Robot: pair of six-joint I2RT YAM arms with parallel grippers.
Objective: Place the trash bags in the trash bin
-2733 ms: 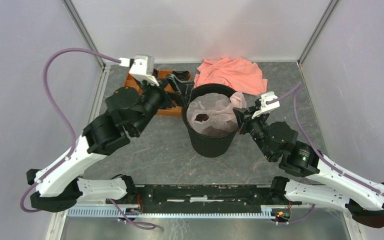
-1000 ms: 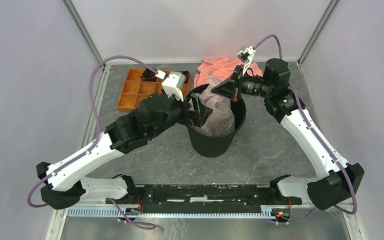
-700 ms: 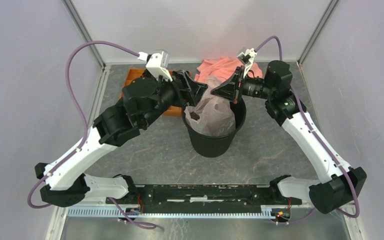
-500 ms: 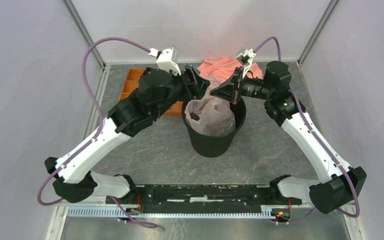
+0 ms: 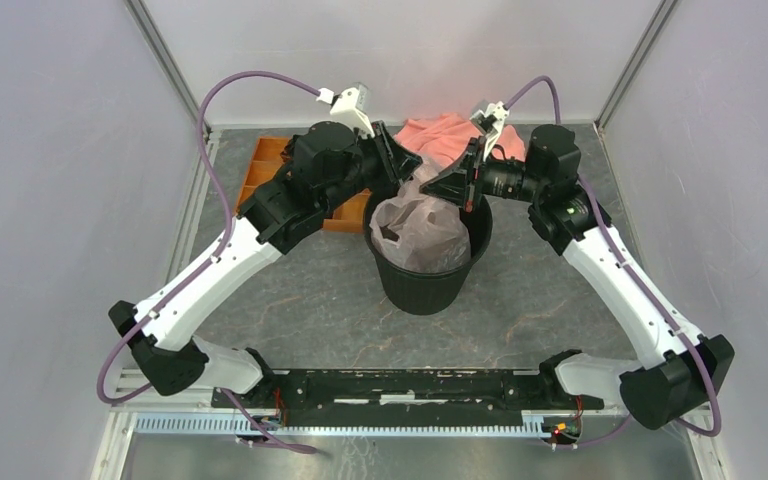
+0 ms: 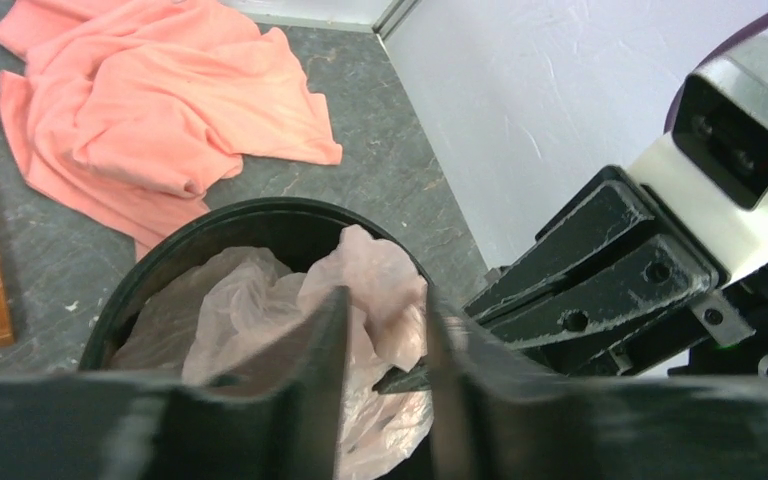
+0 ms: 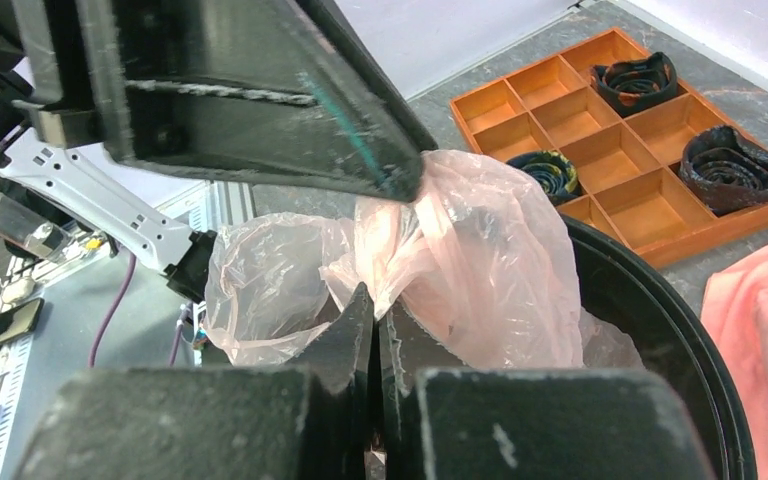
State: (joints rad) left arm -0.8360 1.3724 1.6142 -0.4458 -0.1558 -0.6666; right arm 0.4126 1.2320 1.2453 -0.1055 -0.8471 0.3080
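Observation:
The trash bag's top is bunched at both grippers, so next my right gripper should stay shut on it and spread it out past the trash bin's rim (image 5: 490,226).
The trash bag (image 5: 418,225), thin pale pink film, sits crumpled in the round black trash bin (image 5: 425,285), with its top drawn up over the far rim. My right gripper (image 5: 438,190) comes in from the right. It is shut on a fold of the trash bag (image 7: 490,260), which is pinched at the fingertips of the right gripper (image 7: 375,310). My left gripper (image 5: 408,172) reaches in from the left, just above that pinch. In the left wrist view the left gripper (image 6: 385,295) keeps a narrow gap, and bag film (image 6: 250,300) shows through and below it.
A salmon-orange cloth (image 5: 440,135) lies on the floor behind the bin. An orange compartment tray (image 7: 620,130) holding dark coiled items stands left of the bin, partly under my left arm. Enclosure walls close in the back and both sides.
My left gripper has come down and moved to the far rim, its jaws narrowing from wide open. The right gripper has stayed at the rim holding the bag's top.

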